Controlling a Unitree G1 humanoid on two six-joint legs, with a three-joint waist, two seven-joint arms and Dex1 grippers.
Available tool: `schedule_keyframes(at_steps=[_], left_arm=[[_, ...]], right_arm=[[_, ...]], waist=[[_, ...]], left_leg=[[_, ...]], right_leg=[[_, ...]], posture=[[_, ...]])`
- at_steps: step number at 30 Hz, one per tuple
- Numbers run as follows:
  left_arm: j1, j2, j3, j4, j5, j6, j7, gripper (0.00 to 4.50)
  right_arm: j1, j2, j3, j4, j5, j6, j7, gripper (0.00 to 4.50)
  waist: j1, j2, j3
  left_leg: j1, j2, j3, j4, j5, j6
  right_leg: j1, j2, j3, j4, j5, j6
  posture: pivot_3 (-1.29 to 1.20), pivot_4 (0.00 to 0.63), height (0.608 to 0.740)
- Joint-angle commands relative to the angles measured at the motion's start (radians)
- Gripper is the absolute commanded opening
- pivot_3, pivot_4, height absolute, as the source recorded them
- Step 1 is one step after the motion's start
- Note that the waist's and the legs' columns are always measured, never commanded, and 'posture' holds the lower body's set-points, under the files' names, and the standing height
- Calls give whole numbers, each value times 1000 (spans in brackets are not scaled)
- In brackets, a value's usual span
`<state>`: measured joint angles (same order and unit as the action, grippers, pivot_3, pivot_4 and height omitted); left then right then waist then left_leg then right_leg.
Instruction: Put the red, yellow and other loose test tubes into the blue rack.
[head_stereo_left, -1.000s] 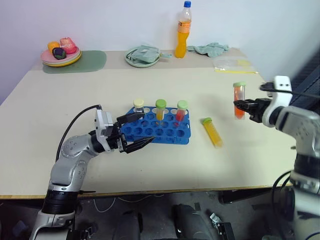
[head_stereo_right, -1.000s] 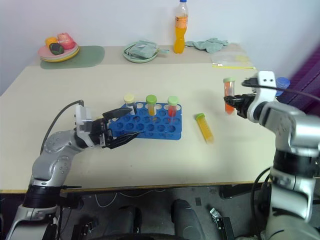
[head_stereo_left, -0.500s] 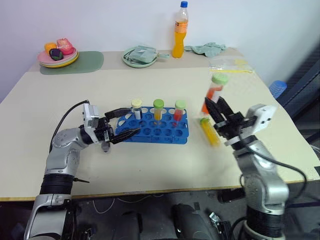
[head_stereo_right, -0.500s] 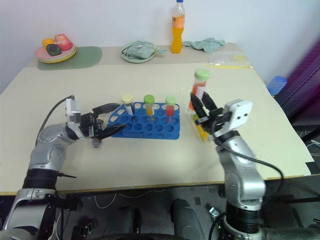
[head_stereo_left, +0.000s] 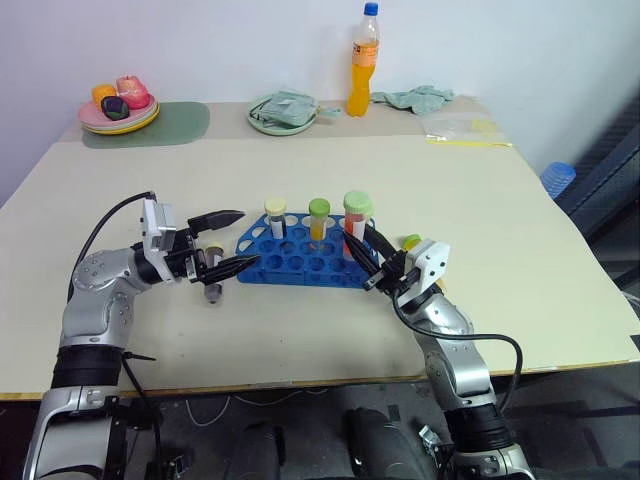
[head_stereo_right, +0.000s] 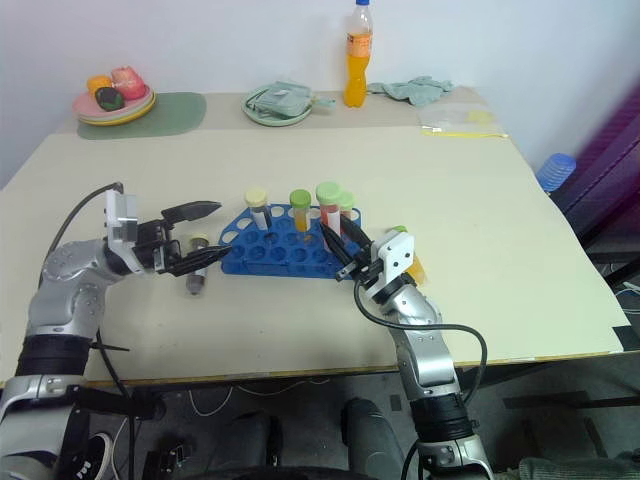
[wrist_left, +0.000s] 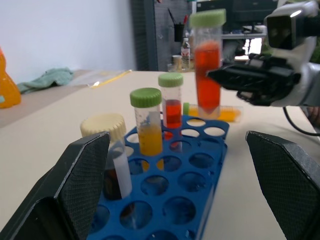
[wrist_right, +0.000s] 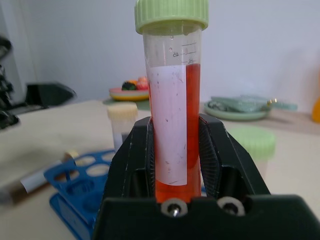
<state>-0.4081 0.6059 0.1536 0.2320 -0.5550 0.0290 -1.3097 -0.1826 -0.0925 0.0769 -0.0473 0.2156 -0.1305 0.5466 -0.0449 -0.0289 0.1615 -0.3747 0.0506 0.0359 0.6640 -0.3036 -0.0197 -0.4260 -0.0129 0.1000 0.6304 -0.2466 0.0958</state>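
Observation:
Next, I place the red test tube with my right gripper in the blue rack's front-row end hole (head_stereo_left: 358, 269), nearest the yellow test tube.
The blue rack (head_stereo_left: 300, 262) stands mid-table with three capped tubes upright in its back row. My right gripper (head_stereo_left: 358, 243) is shut on a red test tube (head_stereo_left: 353, 222) with a green cap, held upright just above the rack's right end. The same red tube (wrist_right: 172, 130) sits between the pads in the right wrist view. A yellow test tube (head_stereo_left: 411, 243) lies on the table behind that gripper. At the rack's left end my left gripper (head_stereo_left: 243, 240) is open and holds nothing. A loose dark tube (head_stereo_left: 213, 291) lies on the table just under it.
At the back of the table stand an orange drink bottle (head_stereo_left: 365, 62), a green plate with a cloth (head_stereo_left: 284, 112), a plate of toy food (head_stereo_left: 119, 106) on a green mat, a crumpled cloth (head_stereo_left: 420, 97) and a clear bag (head_stereo_left: 465, 131).
My right arm swung left with the red tube, from the table's right side to the rack's right end. The left gripper drew back left off the rack, still open.

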Motion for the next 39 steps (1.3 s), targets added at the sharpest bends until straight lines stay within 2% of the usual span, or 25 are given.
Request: schedule_keyframes(at_steps=[1, 5, 13, 23, 38, 39], left_arm=[[34, 22, 37, -91, -25, 26, 20, 4500], [53, 30, 36, -122, -23, 43, 25, 4500], [19, 27, 31, -41, -6, 12, -23, 4500], [31, 18, 29, -56, -7, 12, -27, 4500], [46, 2, 28, -99, -7, 25, 15, 4500], [47, 3, 28, -105, -9, 28, 18, 4500]], right_arm=[[-11, 3, -5, 12, 1, -69, -2, 721], [11, -5, -13, 24, 6, -89, -4, 721], [60, 4, 8, 20, -17, -102, -28, 721], [82, -19, -5, 3, -20, -95, -47, 721], [27, -14, 12, 75, -9, -87, -25, 721], [32, -15, 10, 67, 11, -74, -11, 1221]], waist=[[0, 0, 0], [1, 0, 0], [0, 0, 0], [1, 0, 0], [0, 0, 0], [0, 0, 0]], left_leg=[[0, 0, 0, 0, 0, 0], [0, 0, 0, 0, 0, 0], [0, 0, 0, 0, 0, 0], [0, 0, 0, 0, 0, 0], [1, 0, 0, 0, 0, 0], [1, 0, 0, 0, 0, 0]], right_leg=[[0, 0, 0, 0, 0, 0], [0, 0, 0, 0, 0, 0], [0, 0, 0, 0, 0, 0], [0, 0, 0, 0, 0, 0], [0, 0, 0, 1, 0, 0], [0, 0, 0, 1, 0, 0]], posture=[[0, 150, 740], [0, 150, 740], [0, 150, 740], [0, 150, 740], [0, 150, 740], [0, 150, 740]])
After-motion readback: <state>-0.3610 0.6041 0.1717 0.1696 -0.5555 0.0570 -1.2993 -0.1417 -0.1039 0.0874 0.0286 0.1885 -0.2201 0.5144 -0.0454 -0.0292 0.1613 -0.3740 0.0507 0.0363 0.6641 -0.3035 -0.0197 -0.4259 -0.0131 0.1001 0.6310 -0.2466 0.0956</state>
